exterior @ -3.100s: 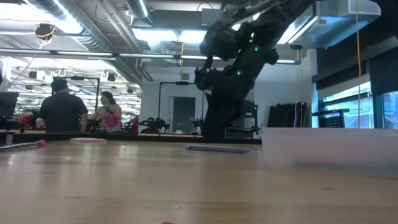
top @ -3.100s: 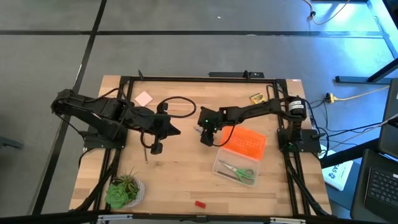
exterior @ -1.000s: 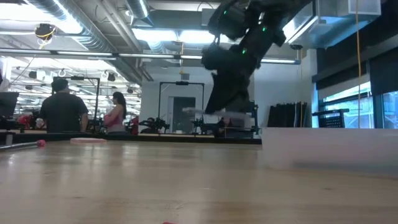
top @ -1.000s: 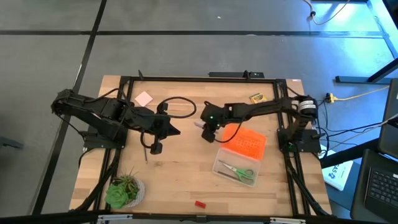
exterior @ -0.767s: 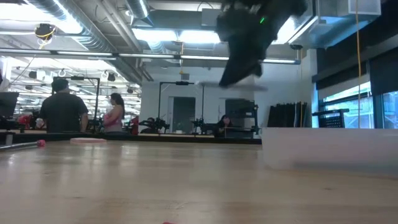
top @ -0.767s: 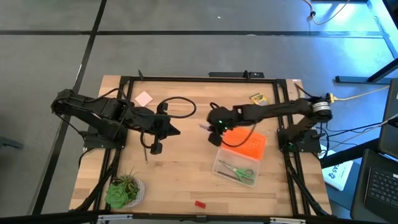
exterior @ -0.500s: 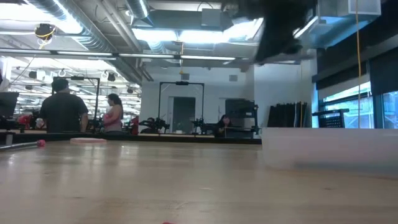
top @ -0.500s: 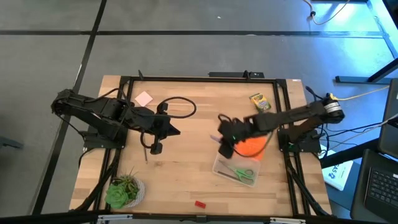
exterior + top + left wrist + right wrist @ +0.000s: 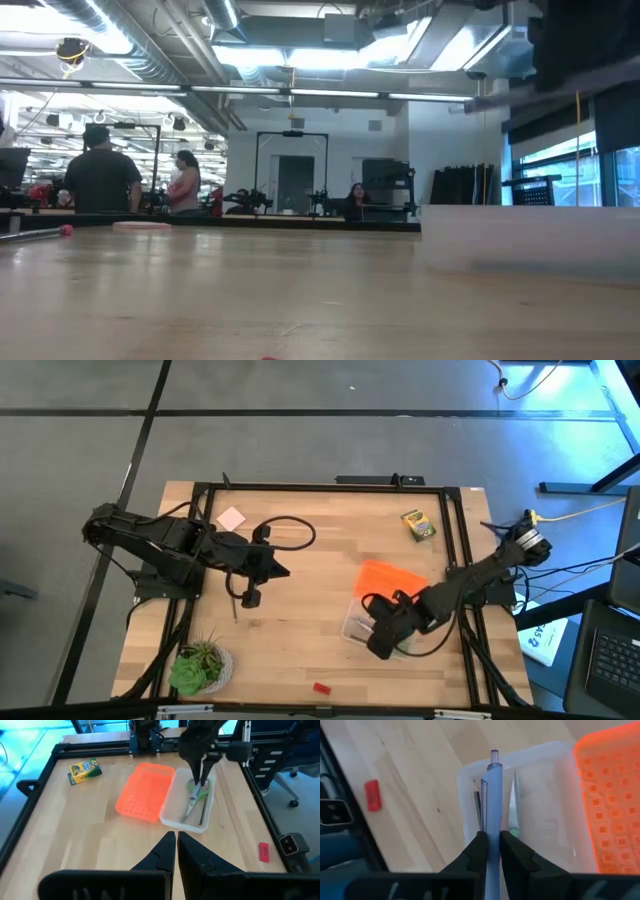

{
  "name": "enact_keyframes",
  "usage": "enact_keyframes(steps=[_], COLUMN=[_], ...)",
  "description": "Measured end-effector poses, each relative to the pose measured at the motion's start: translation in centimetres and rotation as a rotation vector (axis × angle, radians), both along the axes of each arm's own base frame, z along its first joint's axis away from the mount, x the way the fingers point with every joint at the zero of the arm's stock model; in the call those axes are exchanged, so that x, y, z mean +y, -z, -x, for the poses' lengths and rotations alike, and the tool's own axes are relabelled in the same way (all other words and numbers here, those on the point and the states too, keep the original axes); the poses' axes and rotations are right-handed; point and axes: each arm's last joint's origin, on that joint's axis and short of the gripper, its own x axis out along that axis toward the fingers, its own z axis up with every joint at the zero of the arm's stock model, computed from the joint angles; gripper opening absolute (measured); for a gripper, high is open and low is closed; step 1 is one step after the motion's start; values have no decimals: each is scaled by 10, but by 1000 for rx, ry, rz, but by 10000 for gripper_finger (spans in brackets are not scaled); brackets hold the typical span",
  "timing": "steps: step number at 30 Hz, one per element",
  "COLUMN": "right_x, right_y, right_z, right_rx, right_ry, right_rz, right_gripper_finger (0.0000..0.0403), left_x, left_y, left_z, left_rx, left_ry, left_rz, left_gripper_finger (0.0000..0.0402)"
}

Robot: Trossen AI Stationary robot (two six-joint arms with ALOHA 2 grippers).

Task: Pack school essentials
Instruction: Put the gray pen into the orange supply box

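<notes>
The robot's right gripper will put the purple pen, now hanging over the box, down in the clear plastic box (image 9: 374, 637) (image 9: 490, 832) between the dark pencil and the green-handled scissors.
My right gripper (image 9: 384, 643) hangs over the clear plastic box (image 9: 186, 805) at the table's near right, shut on a purple pen (image 9: 492, 795). Inside the box lie green-handled scissors (image 9: 195, 799) and a thin dark pencil (image 9: 202, 813). My left gripper (image 9: 176, 838) waits shut, raised over the table's left half (image 9: 283, 570). A yellow-green crayon box (image 9: 418, 525) lies flat at the far right. The pink note pad (image 9: 231, 517) lies at the far left and the red eraser (image 9: 321, 687) by the near edge. Another dark pencil (image 9: 235, 607) lies left of centre. My right gripper pinches the pen's barrel (image 9: 491, 827) between its two fingers. The pen lies crosswise to the fingers and its ends stick out on either side of the fingertips. The fingers slant steeply down from above. The pen (image 9: 202, 776) hangs nearly level over the box's inside.
The orange perforated lid (image 9: 392, 578) lies against the box's far side. A potted plant (image 9: 200, 665) stands at the near left corner. A black cable loop (image 9: 285, 532) lies near the far middle. The black frame rails (image 9: 460, 550) border the table. People stand in the room behind (image 9: 100, 175).
My right gripper has carried the pen from the table's middle toward the near right, passing over the orange lid to above the clear box. It has rolled at the wrist on the way after closing on the pen.
</notes>
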Motion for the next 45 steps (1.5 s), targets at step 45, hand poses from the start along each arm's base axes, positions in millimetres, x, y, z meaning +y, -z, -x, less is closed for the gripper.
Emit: enact_keyframes(steps=[45], right_x=[23], right_y=[68], right_z=[-26], right_rx=[154], right_ry=[-143], right_rz=[14], right_gripper_finger=[96], left_x=[-4], left_y=[0], left_z=[1], left_rx=[-1], left_ry=[40], left_rz=[-19], left_gripper_finger=[14])
